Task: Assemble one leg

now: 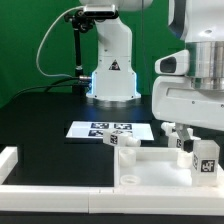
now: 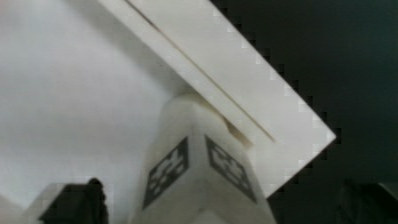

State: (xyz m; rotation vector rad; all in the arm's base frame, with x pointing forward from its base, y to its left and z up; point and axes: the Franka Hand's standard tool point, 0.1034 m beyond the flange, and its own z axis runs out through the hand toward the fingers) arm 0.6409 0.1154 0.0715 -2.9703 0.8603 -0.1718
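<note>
Next, my gripper takes the leg squarely [image 2: 230,168] by its flat sides before turning it, because the leg's corner edge faces my gripper, crooked to my fingers.
My gripper [image 1: 202,150] is open around a leg [image 1: 207,160], a small white block with black-and-white tags, upright over the right part of the big white panel [image 1: 150,168]. In the wrist view the leg [image 2: 199,150] stands between my two dark fingers [image 2: 71,203], with my gripper [image 2: 214,208] open around it. The leg's far end points at a raised rim of the panel [image 2: 231,70]. Whether the leg touches the panel is hidden.
Another leg [image 1: 125,142] lies at the panel's far edge and one more [image 1: 182,141] lies just behind my gripper. The marker board [image 1: 105,129] lies beyond them. A white rail [image 1: 40,188] runs along the front and up the exterior view's left. The arm's base [image 1: 110,75] stands behind.
</note>
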